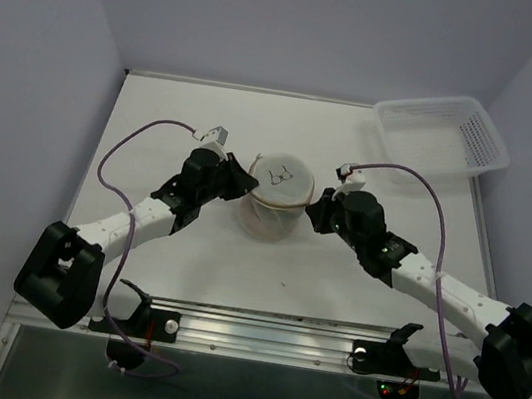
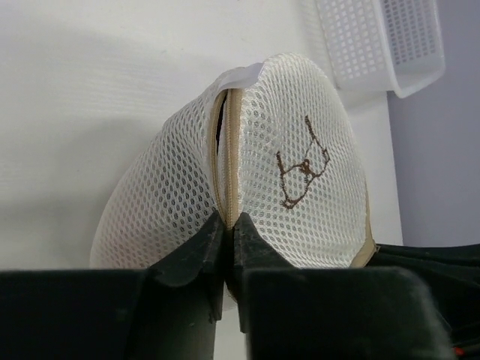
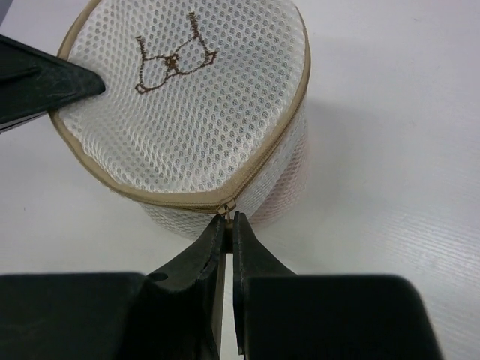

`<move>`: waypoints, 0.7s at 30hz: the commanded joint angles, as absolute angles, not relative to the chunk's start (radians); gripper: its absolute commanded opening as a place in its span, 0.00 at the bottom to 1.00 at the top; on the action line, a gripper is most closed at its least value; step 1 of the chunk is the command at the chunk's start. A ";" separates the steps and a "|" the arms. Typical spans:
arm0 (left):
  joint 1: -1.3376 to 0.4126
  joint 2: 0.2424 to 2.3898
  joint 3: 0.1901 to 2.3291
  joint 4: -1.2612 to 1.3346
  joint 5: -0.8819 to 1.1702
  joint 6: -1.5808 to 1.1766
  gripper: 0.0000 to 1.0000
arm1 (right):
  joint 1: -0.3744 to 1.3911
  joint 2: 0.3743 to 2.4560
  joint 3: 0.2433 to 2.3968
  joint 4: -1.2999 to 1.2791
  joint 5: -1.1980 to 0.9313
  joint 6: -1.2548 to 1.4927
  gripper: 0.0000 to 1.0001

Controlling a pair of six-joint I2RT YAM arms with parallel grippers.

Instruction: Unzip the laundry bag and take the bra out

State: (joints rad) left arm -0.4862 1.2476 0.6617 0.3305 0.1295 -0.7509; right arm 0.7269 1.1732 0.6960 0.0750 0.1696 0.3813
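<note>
The laundry bag's tan rim bows slack toward the zipper pull; next my left gripper opens, grips nearer the rim's front [image 1: 260, 198], and straightens it before unzipping.
The laundry bag [image 1: 274, 199] is a round white mesh pouch with a tan zipper rim and a brown bra drawing on its lid, standing mid-table. My left gripper [image 1: 245, 182] is shut on the bag's tan rim [image 2: 227, 176] at its left side. My right gripper [image 1: 317, 208] is shut on the small zipper pull [image 3: 229, 211] at the bag's right side. In the right wrist view the bag [image 3: 195, 112] fills the upper left, and a left fingertip [image 3: 52, 82] shows at its far rim. The bra is hidden inside; faint pink shows through the mesh.
A rectangular white plastic basket [image 1: 442, 138] stands at the back right corner of the table; it also shows in the left wrist view [image 2: 382, 45]. Grey walls close the table on three sides.
</note>
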 commanded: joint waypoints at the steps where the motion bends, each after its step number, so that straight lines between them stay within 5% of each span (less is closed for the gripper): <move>1: -0.434 1.336 0.748 0.282 0.041 -0.661 0.33 | 0.692 1.196 0.715 0.064 0.166 0.337 0.01; 2: -0.434 1.350 0.762 0.291 0.046 -0.673 0.57 | 0.701 1.206 0.718 0.069 0.166 0.342 0.01; 3: -0.433 1.362 0.776 0.294 0.051 -0.684 0.57 | 0.712 1.216 0.721 0.075 0.164 0.345 0.01; 4: -0.434 1.383 0.800 0.298 0.054 -0.711 0.77 | 0.730 1.224 0.724 0.090 0.163 0.353 0.01; 7: -0.434 1.394 0.824 0.301 0.058 -0.747 0.98 | 0.753 1.250 0.721 0.133 0.172 0.409 0.01; 21: -0.589 1.290 0.722 0.305 -0.028 -0.913 0.97 | 0.904 1.416 0.813 0.224 0.218 0.448 0.01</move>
